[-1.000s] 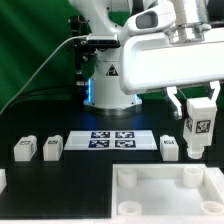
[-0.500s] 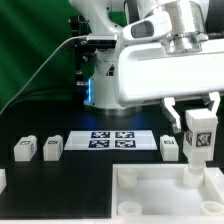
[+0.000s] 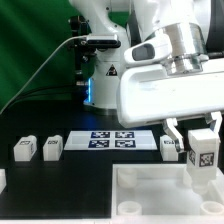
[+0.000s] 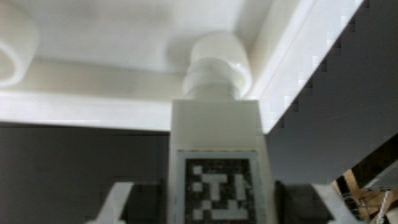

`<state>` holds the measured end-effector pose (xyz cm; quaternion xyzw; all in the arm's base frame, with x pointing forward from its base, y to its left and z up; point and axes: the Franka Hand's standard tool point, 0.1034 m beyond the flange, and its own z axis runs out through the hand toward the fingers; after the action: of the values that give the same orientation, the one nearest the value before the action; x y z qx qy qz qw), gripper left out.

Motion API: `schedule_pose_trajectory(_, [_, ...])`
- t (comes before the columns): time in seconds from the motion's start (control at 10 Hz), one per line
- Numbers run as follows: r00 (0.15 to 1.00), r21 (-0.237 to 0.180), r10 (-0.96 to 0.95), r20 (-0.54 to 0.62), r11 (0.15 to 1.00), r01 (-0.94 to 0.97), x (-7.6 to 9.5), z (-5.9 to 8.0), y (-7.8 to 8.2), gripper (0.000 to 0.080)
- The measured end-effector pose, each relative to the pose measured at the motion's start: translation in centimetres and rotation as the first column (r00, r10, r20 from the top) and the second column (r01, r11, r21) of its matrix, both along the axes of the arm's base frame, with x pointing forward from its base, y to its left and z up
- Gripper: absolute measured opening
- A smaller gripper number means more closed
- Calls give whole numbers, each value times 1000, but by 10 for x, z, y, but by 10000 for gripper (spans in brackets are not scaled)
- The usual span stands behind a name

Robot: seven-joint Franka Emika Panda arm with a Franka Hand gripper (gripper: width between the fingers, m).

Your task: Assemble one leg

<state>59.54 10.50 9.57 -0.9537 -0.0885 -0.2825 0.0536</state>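
Next, I release the leg, now held above a corner socket, so that it stands upright on the white tray's round corner socket [image 3: 212,207] [image 4: 217,60], just beneath the leg.
My gripper [image 3: 203,152] is shut on a leg [image 3: 204,154], a small white block with a black-and-white tag facing the camera. I hold it upright over the near right corner of the large white tray-like piece [image 3: 150,195], just above a corner socket [image 3: 196,178]. In the wrist view the held leg [image 4: 221,150] points down at a round socket post [image 4: 221,62] inside the tray corner. Three more legs lie on the black table: two at the exterior view's left [image 3: 24,149] [image 3: 52,147] and one beside the marker board [image 3: 169,147].
The marker board [image 3: 112,141] lies flat behind the tray. The robot base [image 3: 105,75] stands behind it. A white piece [image 3: 2,180] shows at the exterior view's left edge. The tray has another socket [image 3: 127,173] at its far left corner.
My gripper has moved down and slightly toward the camera with the leg, bringing it closer to the tray's near right corner socket.
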Motion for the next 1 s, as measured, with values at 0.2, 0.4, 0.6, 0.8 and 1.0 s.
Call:
schedule_pose_trajectory(0.2, [1000, 3, -1, -2, 1000, 1, 2, -5, 2, 290])
schedule_pose_trajectory(0.4, [1000, 4, -2, 5, 1000, 2, 6, -3, 2, 290])
schedule_pose_trajectory(0.6, [1000, 8, 3, 11, 1000, -3, 13, 0, 6, 290])
schedule_pose_trajectory(0.8, [1000, 11, 5, 11, 1000, -5, 16, -3, 10, 290])
schedule_pose_trajectory(1.0, [1000, 13, 1, 10, 1000, -1, 19, -8, 8, 290])
